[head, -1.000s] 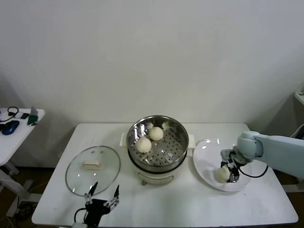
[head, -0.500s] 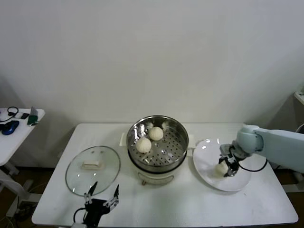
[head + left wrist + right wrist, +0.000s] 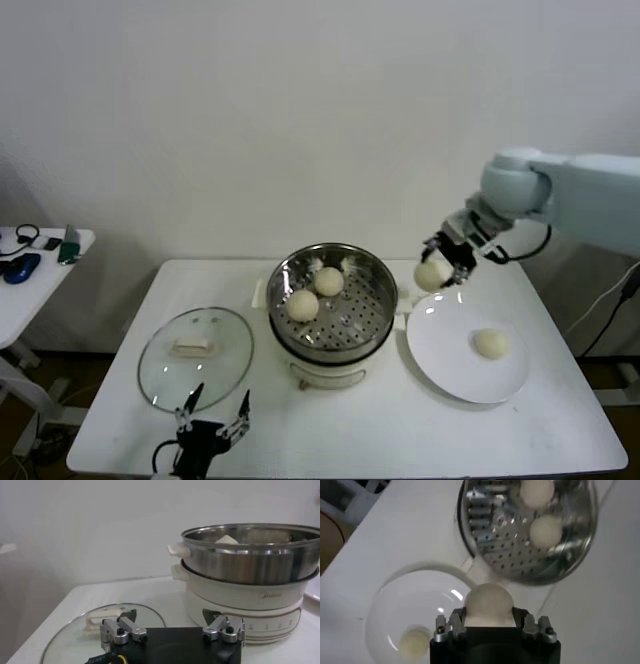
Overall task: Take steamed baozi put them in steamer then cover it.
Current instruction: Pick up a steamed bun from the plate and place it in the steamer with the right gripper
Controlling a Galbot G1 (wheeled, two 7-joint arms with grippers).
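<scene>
The robot's right gripper will release its baozi on the bare front part of the steamer's bottom (image 3: 334, 329) (image 3: 501, 513), close to the other baozi there.
The steamer (image 3: 352, 325) stands mid-table on its white base, with two steamed baozi (image 3: 303, 304) (image 3: 329, 281) on its perforated floor. My right gripper (image 3: 437, 270) hangs in the air between the steamer's right rim and the white plate (image 3: 450, 375), shut on a third baozi (image 3: 432, 274). In the right wrist view that baozi (image 3: 488, 602) fills the jaws above the plate (image 3: 410, 595), and the steamer (image 3: 520, 560) lies beyond. One more baozi (image 3: 490, 343) lies on the plate. The cover (image 3: 165, 370) lies flat left of the steamer. My left gripper (image 3: 212, 415) waits open at the front edge, in front of the cover (image 3: 70, 632).
A small side table (image 3: 40, 285) with a few small items stands far left, apart from the work table. The plate reaches near the table's right edge. Bare tabletop lies in front of the steamer and plate.
My right gripper shut on a baozi on the plate, then lifted it up and left toward the steamer's rim. A second baozi now shows on the plate. The left arm has not moved.
</scene>
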